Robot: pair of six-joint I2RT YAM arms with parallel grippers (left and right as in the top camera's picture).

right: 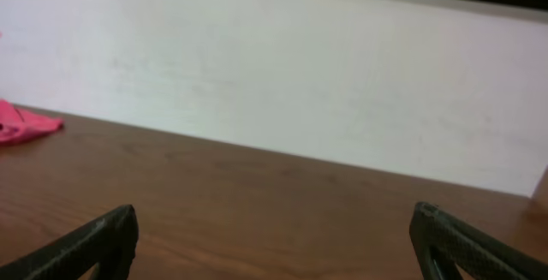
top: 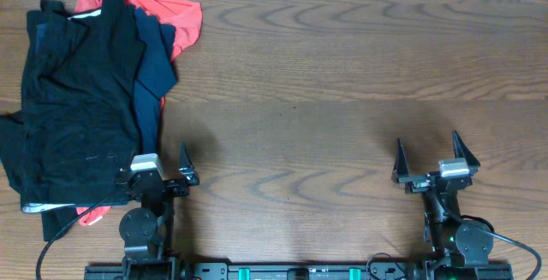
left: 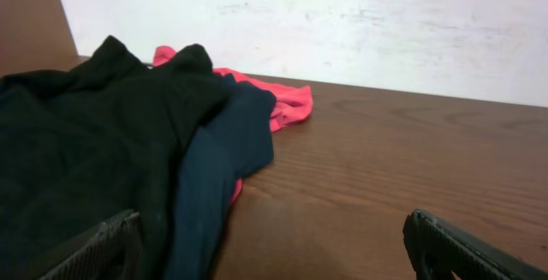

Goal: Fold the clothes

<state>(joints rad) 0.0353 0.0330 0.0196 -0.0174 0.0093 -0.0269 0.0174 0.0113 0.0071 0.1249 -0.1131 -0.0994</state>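
The black garment's near outer corner [top: 31,196], at the end of the pale piece of cloth farthest from my right gripper, will be gripped by my left gripper.
The clothes lie in a pile at the table's left side. A black garment [top: 77,100] is on top, with a navy one [top: 156,66] and a coral-red one [top: 175,19] under it. A pale strip shows at the black garment's near edge [top: 47,207]. My left gripper [top: 157,153] is open and empty at the pile's near right edge. In the left wrist view [left: 274,246] its left finger is over the black cloth [left: 77,151], with the navy [left: 223,160] and the red [left: 287,109] ahead. My right gripper [top: 428,143] is open and empty over bare wood, far from the pile; it also shows in the right wrist view [right: 274,237].
The brown wooden table [top: 342,74] runs from the pile to the right edge. A white wall [right: 300,74] stands behind the table's far edge. A bit of red cloth [right: 26,124] shows at the far left of the right wrist view.
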